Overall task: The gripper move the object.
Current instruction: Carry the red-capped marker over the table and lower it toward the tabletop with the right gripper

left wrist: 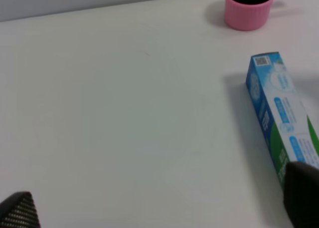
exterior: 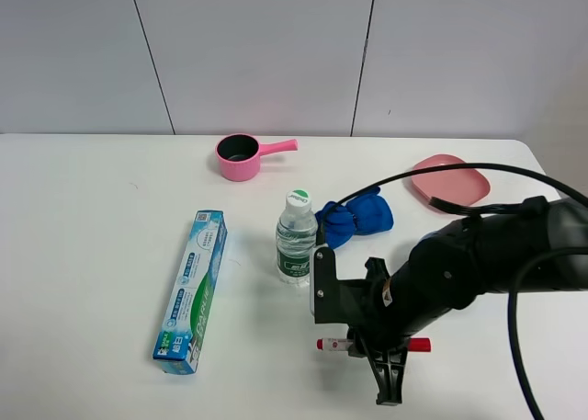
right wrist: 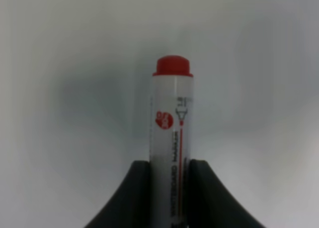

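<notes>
The marker pen will go down on the table (exterior: 377, 320) in front of the blue cloth, set there by my right gripper.
The white marker pen (right wrist: 172, 113) with a red end stands between my right gripper's (right wrist: 170, 188) two dark fingers (right wrist: 134, 188), which press on both its sides. In the high view the pen (exterior: 419, 345) lies crosswise near the table's front edge, with its red ends showing on either side of the right gripper (exterior: 372, 343). I cannot tell if it is lifted off the table. My left gripper (left wrist: 159, 203) is open and empty, with its fingertips (left wrist: 17, 210) far apart over bare table beside the toothpaste box (left wrist: 279, 123).
A blue-green toothpaste box (exterior: 191, 291) lies at the front left. A water bottle (exterior: 295, 238) stands just behind the right arm, with a blue cloth (exterior: 356, 218) next to it. A pink saucepan (exterior: 241, 156) and a pink plate (exterior: 450, 179) are at the back.
</notes>
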You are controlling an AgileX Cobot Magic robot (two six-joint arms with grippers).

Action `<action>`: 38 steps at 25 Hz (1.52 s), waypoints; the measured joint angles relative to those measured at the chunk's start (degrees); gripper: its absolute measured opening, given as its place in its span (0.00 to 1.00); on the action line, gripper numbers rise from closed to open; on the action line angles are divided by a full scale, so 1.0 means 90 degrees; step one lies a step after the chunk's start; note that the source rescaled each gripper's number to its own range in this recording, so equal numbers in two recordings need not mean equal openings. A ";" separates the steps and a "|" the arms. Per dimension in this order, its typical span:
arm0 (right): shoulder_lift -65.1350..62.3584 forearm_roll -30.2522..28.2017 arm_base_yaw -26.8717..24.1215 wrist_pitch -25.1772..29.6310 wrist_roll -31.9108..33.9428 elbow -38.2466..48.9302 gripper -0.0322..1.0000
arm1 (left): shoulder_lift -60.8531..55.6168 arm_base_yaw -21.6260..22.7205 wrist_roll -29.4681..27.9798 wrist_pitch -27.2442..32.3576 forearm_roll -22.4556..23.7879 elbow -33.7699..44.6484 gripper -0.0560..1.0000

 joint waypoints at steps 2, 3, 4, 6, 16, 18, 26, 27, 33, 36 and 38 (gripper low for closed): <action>0.0000 0.0054 -0.0074 -0.0157 0.0000 0.0000 0.03 | 0.0000 0.0000 0.0000 0.0000 0.0000 0.0000 1.00; 0.0000 0.0068 -0.0134 -0.0187 0.0000 0.0000 0.03 | 0.0000 0.0000 0.0000 0.0000 0.0000 0.0000 1.00; 0.0000 0.0089 -0.0201 -0.0222 0.0007 0.0000 0.03 | 0.0000 0.0000 0.0000 0.0000 0.0000 0.0000 1.00; 0.0000 0.0104 -0.0340 -0.0276 0.0012 0.0000 0.03 | 0.0000 0.0000 0.0000 0.0000 0.0000 0.0000 1.00; 0.0049 0.0104 -0.0887 -0.0809 0.0012 0.0000 0.03 | 0.0000 0.0000 0.0000 0.0000 0.0000 0.0000 1.00; 0.0184 0.0104 -0.0894 -0.1003 0.0012 0.0000 0.03 | 0.0000 0.0000 0.0000 0.0000 0.0000 0.0000 1.00; 0.0455 0.0104 -0.0894 -0.1237 0.0101 0.0014 0.03 | 0.0000 0.0000 0.0000 0.0000 0.0000 0.0000 1.00; 0.0455 0.0104 -0.0894 -0.1237 0.0137 0.0014 0.03 | 0.0000 0.0000 0.0000 0.0000 0.0000 0.0000 1.00; 0.0394 0.0104 -0.0894 -0.1083 0.0320 0.0014 0.03 | 0.0000 0.0000 0.0000 0.0000 0.0000 0.0000 1.00; 0.0338 0.0104 -0.0894 -0.0915 0.0508 0.0014 0.03 | 0.0000 0.0000 0.0000 0.0000 0.0000 0.0000 1.00; 0.0330 0.0109 -0.0901 -0.0857 0.0636 0.0014 0.04 | 0.0000 0.0000 0.0000 0.0000 0.0000 0.0000 1.00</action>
